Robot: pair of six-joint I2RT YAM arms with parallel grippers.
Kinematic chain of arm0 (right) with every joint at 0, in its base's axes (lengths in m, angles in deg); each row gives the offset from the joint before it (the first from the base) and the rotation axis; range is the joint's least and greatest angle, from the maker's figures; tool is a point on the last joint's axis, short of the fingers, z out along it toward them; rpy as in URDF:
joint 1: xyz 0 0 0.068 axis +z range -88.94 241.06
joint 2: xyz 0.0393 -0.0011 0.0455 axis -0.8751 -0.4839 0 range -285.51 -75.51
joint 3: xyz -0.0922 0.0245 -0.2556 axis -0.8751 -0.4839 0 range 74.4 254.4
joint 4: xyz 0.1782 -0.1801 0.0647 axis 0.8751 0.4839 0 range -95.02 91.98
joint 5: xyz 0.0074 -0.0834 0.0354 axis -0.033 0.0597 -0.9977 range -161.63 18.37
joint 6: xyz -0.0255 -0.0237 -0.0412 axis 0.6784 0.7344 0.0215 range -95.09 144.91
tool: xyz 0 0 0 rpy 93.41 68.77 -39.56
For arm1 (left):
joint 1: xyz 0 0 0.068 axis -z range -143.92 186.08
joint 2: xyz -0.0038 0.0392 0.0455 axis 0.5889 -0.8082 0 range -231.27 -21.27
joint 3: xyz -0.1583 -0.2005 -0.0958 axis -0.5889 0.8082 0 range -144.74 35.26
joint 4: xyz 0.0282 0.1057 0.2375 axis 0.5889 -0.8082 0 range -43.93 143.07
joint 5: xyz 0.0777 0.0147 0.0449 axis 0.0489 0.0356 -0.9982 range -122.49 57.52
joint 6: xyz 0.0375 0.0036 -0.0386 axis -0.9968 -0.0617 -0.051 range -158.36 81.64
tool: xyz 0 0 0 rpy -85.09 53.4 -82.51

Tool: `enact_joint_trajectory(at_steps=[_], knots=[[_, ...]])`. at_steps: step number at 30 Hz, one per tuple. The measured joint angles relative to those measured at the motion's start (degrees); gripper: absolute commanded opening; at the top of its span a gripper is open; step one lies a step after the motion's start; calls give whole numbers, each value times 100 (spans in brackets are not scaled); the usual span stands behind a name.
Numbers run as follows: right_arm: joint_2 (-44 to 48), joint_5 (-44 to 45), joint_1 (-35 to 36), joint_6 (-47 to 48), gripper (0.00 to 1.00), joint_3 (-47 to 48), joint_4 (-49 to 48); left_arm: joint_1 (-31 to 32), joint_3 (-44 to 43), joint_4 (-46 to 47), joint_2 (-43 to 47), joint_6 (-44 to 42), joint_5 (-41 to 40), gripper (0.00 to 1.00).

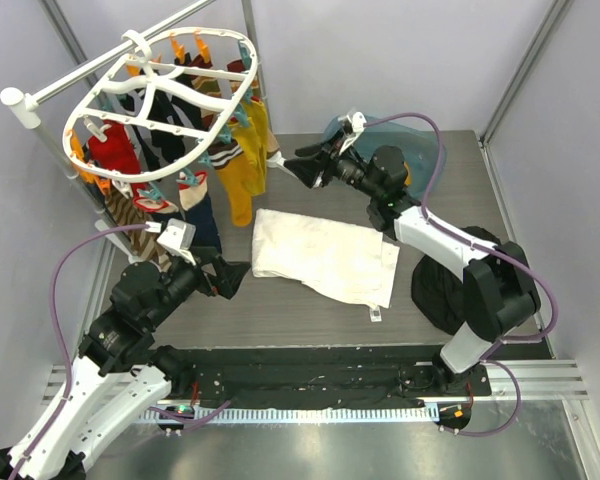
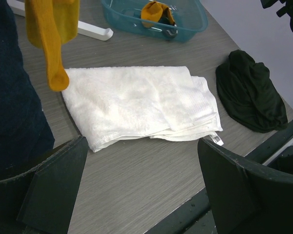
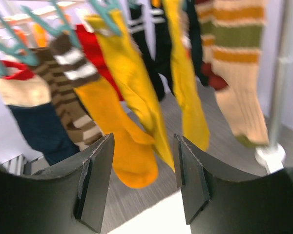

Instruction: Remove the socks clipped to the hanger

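Note:
The mustard sock has brown and white stripes and a striped cuff. Next, my right gripper closes on the yellow part (image 1: 231,172) (image 3: 100,101) just below that cuff.
The white oval hanger (image 1: 160,95) hangs at the back left with orange and teal clips. Several socks (image 1: 242,168) dangle from it: mustard yellow, red, black, navy, striped. My right gripper (image 1: 298,165) is open and empty, just right of the yellow socks. In the right wrist view its jaws (image 3: 144,146) frame a mustard sock (image 3: 124,146) that hangs beyond them, apart from them. My left gripper (image 1: 235,278) is open and empty, well above the table below the navy sock (image 2: 10,97). It also shows in the left wrist view (image 2: 141,161).
A folded white towel (image 1: 325,255) lies mid-table. A black garment heap (image 1: 445,290) sits at the right. A teal bin (image 2: 185,27) at the back holds an orange sock (image 2: 154,12). The white pole stand (image 1: 40,100) holds the hanger at the left.

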Motion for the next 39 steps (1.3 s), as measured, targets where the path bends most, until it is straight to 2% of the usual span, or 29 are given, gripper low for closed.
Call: enact_joint_trajectory(at_steps=[5,13,31,37,38,39], knots=[[-273,-496,188,66,60,337,-468,0,0,0,72,-7,-70,100],[-890,-1001,535,413,60,968,-568,0,0,0,90,-7,-72,100],[-1707,-1104,828,1423,63,1939,-52,0,0,0,92,-7,-66,100],[-1880,-1047,839,1613,36,2138,225,0,0,0,92,-7,-68,100],[-1880,-1036,848,1631,22,2138,249,0,0,0,92,-7,-68,100],[-1880,-1027,859,1657,14,2138,264,0,0,0,92,-9,-66,100]])
